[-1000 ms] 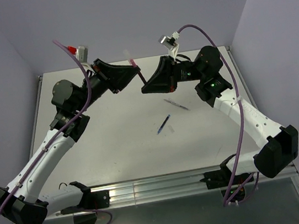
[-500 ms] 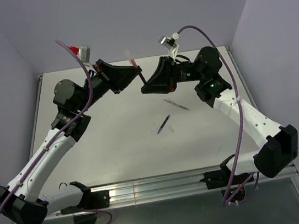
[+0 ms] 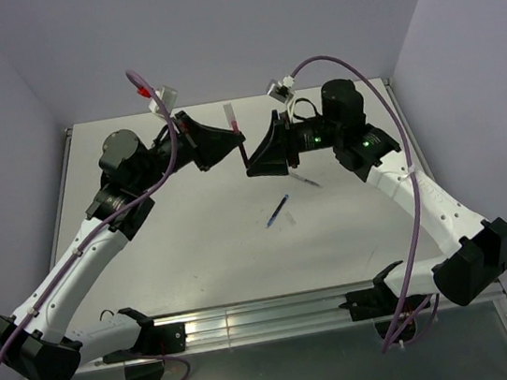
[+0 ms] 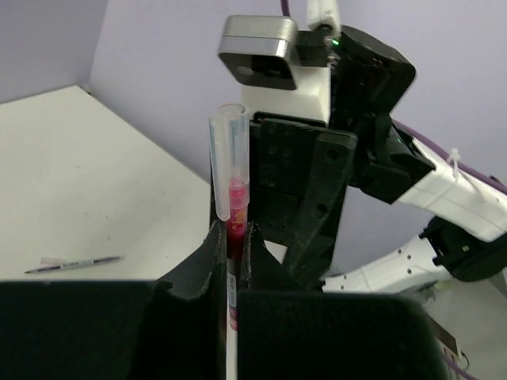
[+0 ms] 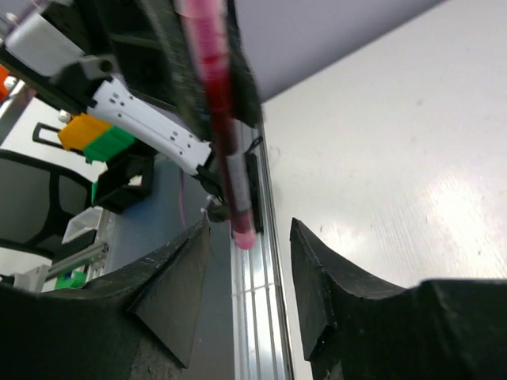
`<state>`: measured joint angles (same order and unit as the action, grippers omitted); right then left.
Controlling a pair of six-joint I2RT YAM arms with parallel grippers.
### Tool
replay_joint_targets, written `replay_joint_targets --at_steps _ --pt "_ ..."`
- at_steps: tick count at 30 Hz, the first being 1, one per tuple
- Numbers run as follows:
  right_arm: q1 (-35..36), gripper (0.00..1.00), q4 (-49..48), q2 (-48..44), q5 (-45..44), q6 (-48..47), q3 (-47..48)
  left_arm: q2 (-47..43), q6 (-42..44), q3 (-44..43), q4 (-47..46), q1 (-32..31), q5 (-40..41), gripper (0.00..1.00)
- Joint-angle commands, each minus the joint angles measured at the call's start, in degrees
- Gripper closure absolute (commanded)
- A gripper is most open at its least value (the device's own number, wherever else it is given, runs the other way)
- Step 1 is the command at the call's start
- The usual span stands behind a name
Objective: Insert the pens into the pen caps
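The red pen is in my left gripper below the clear cap, so next my right gripper takes the pen's lower end (image 5: 244, 237) before my left gripper takes the cap.
My left gripper (image 3: 236, 143) is shut on the red pen (image 3: 240, 140) and holds it nearly upright above the table's far middle. In the left wrist view the pen (image 4: 234, 207) rises from between the shut jaws, and a clear pen cap (image 4: 225, 162) sits over its top end. My right gripper (image 3: 251, 162) is open at the pen's other end. In the right wrist view the red pen end (image 5: 242, 226) hangs between the spread fingers (image 5: 317, 277) without touching them. The blue pen (image 3: 278, 210) and the pale pen (image 3: 303, 178) lie on the table.
The white table (image 3: 186, 247) has a metal rail (image 3: 253, 320) along its near edge, also seen in the right wrist view (image 5: 265, 317). Purple walls close the back and both sides. The pale pen also shows in the left wrist view (image 4: 73, 264).
Both wrists have shifted; the left one has moved right and the red pen now stands more upright. The right gripper has swung to the pen's lower end, jaws apart.
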<state>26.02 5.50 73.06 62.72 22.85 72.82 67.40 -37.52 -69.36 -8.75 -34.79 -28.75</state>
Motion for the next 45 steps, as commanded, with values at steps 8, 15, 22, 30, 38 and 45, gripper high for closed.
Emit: replay_joint_targets --at_steps 8,15,22,30,38,45 --pt "1.3 0.5 9.4 -0.5 -0.4 -8.5 3.6 0.2 -1.8 -0.6 -6.1 0.2 -5.8 1.0" --pt "1.6 0.52 8.6 -0.1 0.5 -7.7 4.8 0.0 -3.2 1.2 -7.9 0.2 -3.9 1.0" --pt "1.8 0.56 3.7 -0.4 1.7 -2.3 4.4 0.2 -5.4 2.4 -9.8 0.2 -1.4 1.0" --pt "1.9 0.67 -0.2 0.5 2.8 1.6 3.6 0.0 -7.7 3.5 -11.5 0.2 -1.0 1.0" --pt "1.8 1.0 -0.2 0.7 2.3 2.0 3.4 -0.4 -8.4 4.1 -11.7 0.2 -0.7 1.0" --pt "0.7 1.0 2.5 -0.8 1.1 -0.4 2.2 -2.1 -3.6 2.7 -5.0 1.6 -1.6 0.55"
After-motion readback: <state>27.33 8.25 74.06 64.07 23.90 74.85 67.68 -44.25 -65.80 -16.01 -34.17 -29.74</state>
